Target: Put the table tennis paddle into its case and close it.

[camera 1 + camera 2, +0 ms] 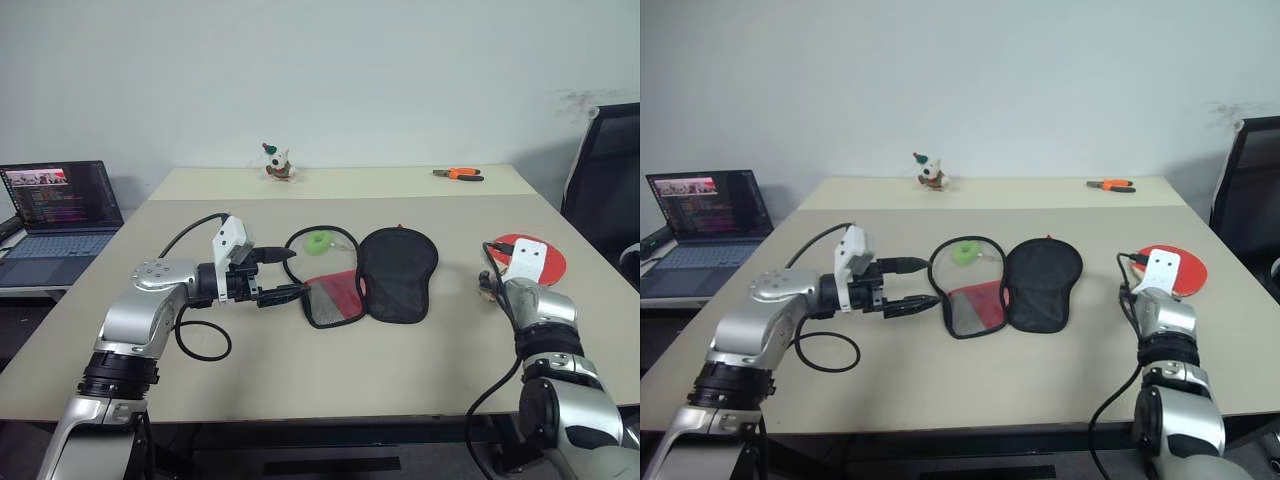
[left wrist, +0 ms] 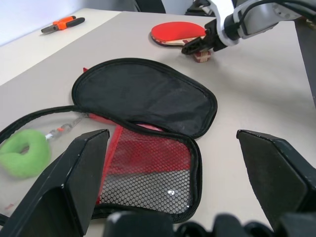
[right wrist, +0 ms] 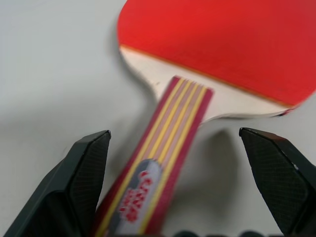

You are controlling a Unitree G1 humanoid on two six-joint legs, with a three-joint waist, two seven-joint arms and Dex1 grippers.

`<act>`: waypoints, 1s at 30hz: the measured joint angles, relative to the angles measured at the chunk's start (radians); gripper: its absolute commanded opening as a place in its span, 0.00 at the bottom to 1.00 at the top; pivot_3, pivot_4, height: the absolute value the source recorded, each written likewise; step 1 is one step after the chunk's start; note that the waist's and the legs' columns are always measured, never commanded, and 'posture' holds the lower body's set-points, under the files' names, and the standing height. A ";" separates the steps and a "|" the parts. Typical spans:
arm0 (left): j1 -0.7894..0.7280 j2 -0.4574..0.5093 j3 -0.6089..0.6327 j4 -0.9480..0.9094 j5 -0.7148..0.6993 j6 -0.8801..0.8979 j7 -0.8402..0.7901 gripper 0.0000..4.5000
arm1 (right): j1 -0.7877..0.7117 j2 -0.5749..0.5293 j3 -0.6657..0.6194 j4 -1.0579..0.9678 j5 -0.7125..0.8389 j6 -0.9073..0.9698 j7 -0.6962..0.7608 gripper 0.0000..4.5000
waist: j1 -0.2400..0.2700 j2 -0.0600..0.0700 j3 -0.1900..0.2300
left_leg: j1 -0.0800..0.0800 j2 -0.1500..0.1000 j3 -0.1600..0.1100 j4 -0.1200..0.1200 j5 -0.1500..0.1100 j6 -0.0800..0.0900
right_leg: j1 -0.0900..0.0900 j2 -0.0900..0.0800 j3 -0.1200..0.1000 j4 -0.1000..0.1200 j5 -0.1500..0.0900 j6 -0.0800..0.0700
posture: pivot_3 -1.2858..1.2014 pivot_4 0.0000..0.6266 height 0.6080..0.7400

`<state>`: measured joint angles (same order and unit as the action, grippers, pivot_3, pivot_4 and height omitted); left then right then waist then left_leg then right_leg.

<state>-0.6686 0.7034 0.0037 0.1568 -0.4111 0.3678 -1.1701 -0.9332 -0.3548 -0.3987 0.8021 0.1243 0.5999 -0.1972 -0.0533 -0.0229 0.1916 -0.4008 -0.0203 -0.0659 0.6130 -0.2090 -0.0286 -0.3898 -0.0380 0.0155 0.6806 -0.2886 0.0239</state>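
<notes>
The striped handle of the paddle is at a slant between my right gripper's open fingers, so next I turn that gripper to line up and grip the handle (image 3: 186,101) close to the paddle's red head.
The table tennis paddle (image 3: 222,44) lies flat near the table's right side, red face up, its striped handle (image 3: 163,163) pointing toward my right gripper (image 3: 174,132). That gripper is open, with the handle lying between its two fingers; I cannot tell if they touch it. The case (image 1: 398,272) lies unzipped and spread open at the table's middle. Its black flap is on the right and its red and mesh front (image 1: 335,297) on the left, with a lime green ring tag (image 1: 319,243) behind. My left gripper (image 1: 292,272) is open, just left of the mesh front.
An open laptop (image 1: 60,200) sits on a side table at the left. Orange-handled pliers (image 1: 458,174) and a small toy figure (image 1: 277,163) lie at the table's (image 1: 330,370) far edge. A black chair (image 1: 610,180) stands at the right. A black cable (image 1: 205,345) loops under my left arm.
</notes>
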 measured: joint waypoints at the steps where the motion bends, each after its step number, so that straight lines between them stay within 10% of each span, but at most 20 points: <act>1: 0.000 0.000 0.000 0.000 0.001 -0.001 0.000 1.00 | -0.004 0.002 0.004 0.012 -0.001 -0.010 0.000 0.99 | 0.000 0.000 0.000 | 0.000 0.000 0.000 0.000 0.000 0.000 | 0.000 0.000 0.000 0.000 0.000 0.000 | 0.52 0.24 1.00; 5: 0.000 0.000 0.000 0.000 0.002 -0.002 0.002 1.00 | -0.027 0.005 0.029 0.054 -0.002 -0.033 0.005 0.99 | -0.004 0.000 0.000 | 0.001 0.000 0.001 0.000 0.000 0.000 | 0.000 0.000 0.000 0.001 0.000 0.000 | 0.52 0.24 1.00; 16: 0.008 0.000 0.001 -0.002 0.002 -0.002 0.004 1.00 | -0.053 -0.045 0.147 0.165 -0.034 -0.126 0.172 0.25 | -0.004 0.000 0.000 | 0.001 0.000 0.002 0.000 0.000 0.000 | 0.000 0.000 0.000 0.000 0.000 0.001 | 0.52 0.24 1.00; 30: 0.013 -0.003 -0.001 -0.008 0.003 0.001 0.002 1.00 | 0.331 -0.195 0.218 -0.532 0.017 0.294 0.429 0.25 | 0.009 0.000 0.000 | -0.001 0.001 -0.004 0.000 0.000 0.000 | 0.000 0.001 0.000 -0.001 0.000 0.001 | 0.52 0.24 1.00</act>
<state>-0.6551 0.7000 0.0028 0.1488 -0.4080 0.3686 -1.1676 -0.6026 -0.5496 -0.1811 0.2696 0.1409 0.8937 0.2323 -0.0441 -0.0229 0.1915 -0.4017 -0.0196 -0.0701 0.6133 -0.2091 -0.0283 -0.3896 -0.0372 0.0156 0.6797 -0.2886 0.0244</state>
